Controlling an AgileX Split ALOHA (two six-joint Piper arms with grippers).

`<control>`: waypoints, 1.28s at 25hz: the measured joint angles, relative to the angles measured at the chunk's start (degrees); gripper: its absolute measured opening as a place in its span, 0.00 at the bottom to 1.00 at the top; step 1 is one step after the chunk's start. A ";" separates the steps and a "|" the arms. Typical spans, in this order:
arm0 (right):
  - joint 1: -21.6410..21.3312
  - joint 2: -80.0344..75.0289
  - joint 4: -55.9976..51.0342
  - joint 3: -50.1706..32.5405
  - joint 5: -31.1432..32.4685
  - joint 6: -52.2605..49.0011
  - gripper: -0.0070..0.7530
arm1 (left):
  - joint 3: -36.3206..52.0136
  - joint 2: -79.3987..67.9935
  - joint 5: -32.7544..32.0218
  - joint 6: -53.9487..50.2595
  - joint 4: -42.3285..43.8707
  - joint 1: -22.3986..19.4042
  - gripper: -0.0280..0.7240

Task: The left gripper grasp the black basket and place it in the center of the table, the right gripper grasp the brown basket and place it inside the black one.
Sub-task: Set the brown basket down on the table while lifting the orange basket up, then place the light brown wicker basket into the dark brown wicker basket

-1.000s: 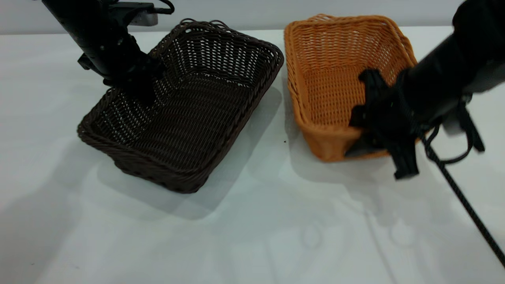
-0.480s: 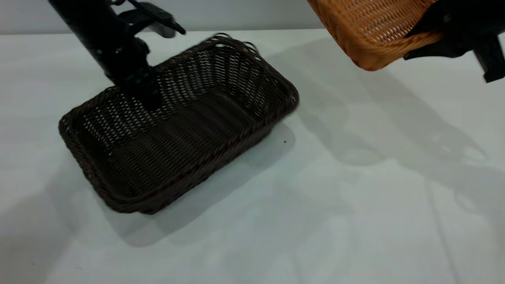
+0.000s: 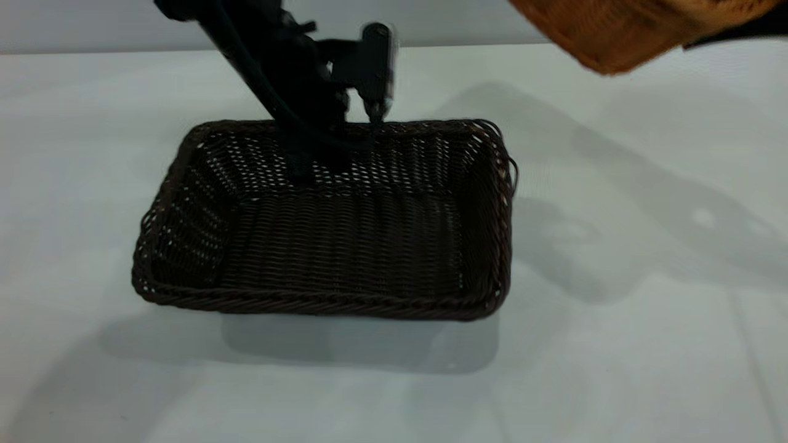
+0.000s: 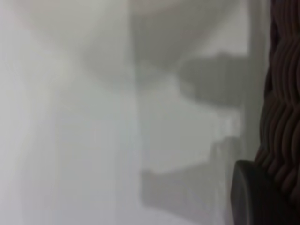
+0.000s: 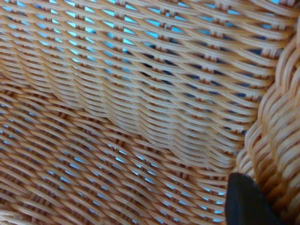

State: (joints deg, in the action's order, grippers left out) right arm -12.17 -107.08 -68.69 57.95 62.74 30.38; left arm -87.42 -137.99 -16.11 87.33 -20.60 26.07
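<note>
The robot's right gripper needs to release the brown basket within the black basket's braided rim, over the black basket's woven bottom (image 3: 356, 203).
The black basket (image 3: 345, 246) is at the middle of the table (image 3: 615, 344), its long side facing the camera. My left gripper (image 3: 320, 151) is shut on its far rim. The left wrist view shows one dark finger (image 4: 253, 197) against the dark braided rim (image 4: 283, 108). The brown basket (image 3: 622, 31) hangs in the air at the top right, partly out of view. My right gripper holds it; only a dark sliver (image 3: 739, 34) shows. In the right wrist view one finger (image 5: 246, 204) presses the tan weave (image 5: 140, 117) beside the braided rim.
Bare white tabletop lies all round the black basket. The shadow (image 3: 646, 203) of the lifted brown basket falls on the table to the black basket's right. A grey wall (image 3: 92, 24) runs behind the table's far edge.
The left gripper has turned the black basket square and dragged it right toward the table's middle. The right gripper has lifted the brown basket off the table, up and nearly out of view.
</note>
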 joint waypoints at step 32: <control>2.01 -1.38 9.47 3.36 -7.13 -4.98 0.14 | 0.00 34.40 -32.59 -7.76 1.07 -2.88 0.49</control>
State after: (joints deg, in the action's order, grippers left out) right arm -10.16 -108.45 -59.23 61.30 55.61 25.41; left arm -87.42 -103.59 -48.70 79.57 -19.53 23.20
